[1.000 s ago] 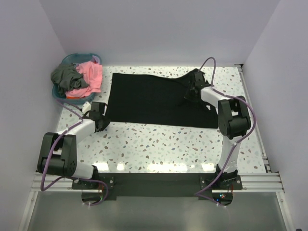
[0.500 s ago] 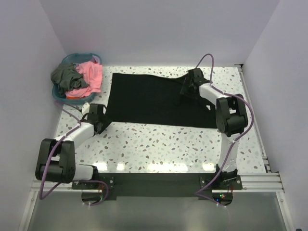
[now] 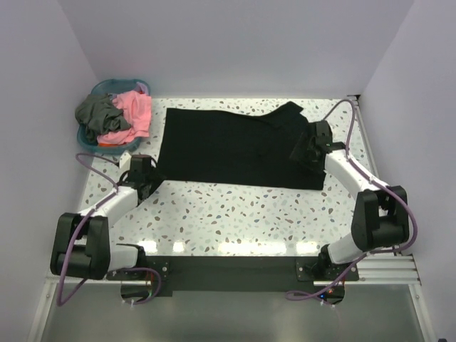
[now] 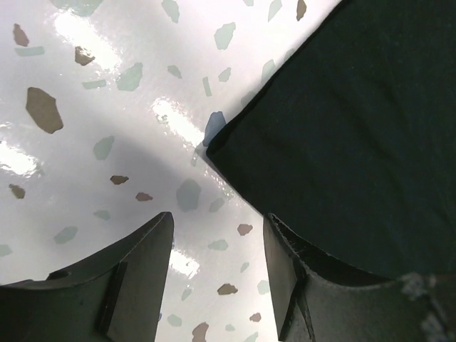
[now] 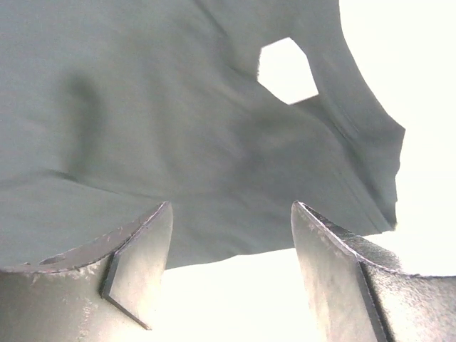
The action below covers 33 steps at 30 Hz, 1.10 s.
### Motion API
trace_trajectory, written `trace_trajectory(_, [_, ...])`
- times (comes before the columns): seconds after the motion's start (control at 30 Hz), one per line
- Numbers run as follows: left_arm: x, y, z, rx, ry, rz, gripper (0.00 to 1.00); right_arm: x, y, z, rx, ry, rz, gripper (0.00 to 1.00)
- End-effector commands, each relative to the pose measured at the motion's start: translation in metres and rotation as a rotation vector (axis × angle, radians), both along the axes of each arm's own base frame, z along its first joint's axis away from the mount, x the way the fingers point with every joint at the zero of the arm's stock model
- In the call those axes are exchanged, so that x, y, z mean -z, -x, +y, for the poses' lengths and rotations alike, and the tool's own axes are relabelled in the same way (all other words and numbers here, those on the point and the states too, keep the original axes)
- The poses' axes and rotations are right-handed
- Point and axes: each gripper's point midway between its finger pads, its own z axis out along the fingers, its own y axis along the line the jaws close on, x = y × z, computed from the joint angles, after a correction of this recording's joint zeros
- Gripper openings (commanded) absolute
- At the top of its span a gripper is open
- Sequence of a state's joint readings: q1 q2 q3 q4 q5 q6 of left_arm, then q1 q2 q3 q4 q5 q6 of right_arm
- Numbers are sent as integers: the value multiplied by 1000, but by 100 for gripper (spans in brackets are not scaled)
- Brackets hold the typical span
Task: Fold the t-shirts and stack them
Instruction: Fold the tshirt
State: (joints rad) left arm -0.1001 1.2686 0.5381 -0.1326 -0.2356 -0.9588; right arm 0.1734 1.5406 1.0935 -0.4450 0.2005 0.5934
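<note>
The black t-shirt's far edge is close to the back wall, so my left gripper will grab the t-shirt's near corner [image 4: 219, 151] and help pull the t-shirt closer before folding.
The black t-shirt [image 3: 235, 146] lies spread flat across the back half of the table. My left gripper [image 3: 152, 177] sits just off its near-left corner, open. In the left wrist view that corner [image 4: 215, 146] lies ahead of the open left gripper [image 4: 218, 217], with only table between the fingers. My right gripper [image 3: 301, 151] hovers over the shirt's right side, open and empty. The right wrist view shows the black cloth [image 5: 178, 128] beyond the open right gripper [image 5: 231, 205], with a rumpled sleeve on the right. A coral pink t-shirt [image 3: 134, 112] and a dark grey t-shirt [image 3: 96, 112] are heaped in the basket.
The round blue basket [image 3: 88, 140] stands at the back left corner, close to the left arm. White walls close in the table on the left, back and right. Speckled tabletop [image 3: 242, 214] lies between the shirt and the arm bases.
Both grippers have opened. The right arm has swung from the shirt's upper right part out toward its right edge, letting go of the cloth. The left arm has barely shifted.
</note>
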Motion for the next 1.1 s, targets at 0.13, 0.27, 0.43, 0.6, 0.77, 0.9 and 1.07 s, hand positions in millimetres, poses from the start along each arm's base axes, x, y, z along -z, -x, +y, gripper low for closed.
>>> trace_trajectory(0.13, [4,-30,6,-72,10,-87,57,36,61,-45,161,-16,109,75])
trace_trajectory(0.27, [13,-34,8,-86,0,-61,57,43,65,-50,187,-12,123,79])
trace_trajectory(0.43, [23,-31,12,-106,-17,-34,55,62,63,-52,209,-14,157,79])
trace_trajectory(0.6, [31,-32,16,-116,-41,-2,50,79,58,-57,230,-16,173,77])
trace_trajectory(0.77, [38,-34,18,-128,-57,38,38,87,57,-59,216,1,188,63])
trace_trajectory(0.9, [39,-34,17,-131,-51,50,15,86,58,-59,212,-1,195,31])
trace_trajectory(1.07, [35,-14,24,-166,-73,111,0,73,64,-52,196,-37,218,0])
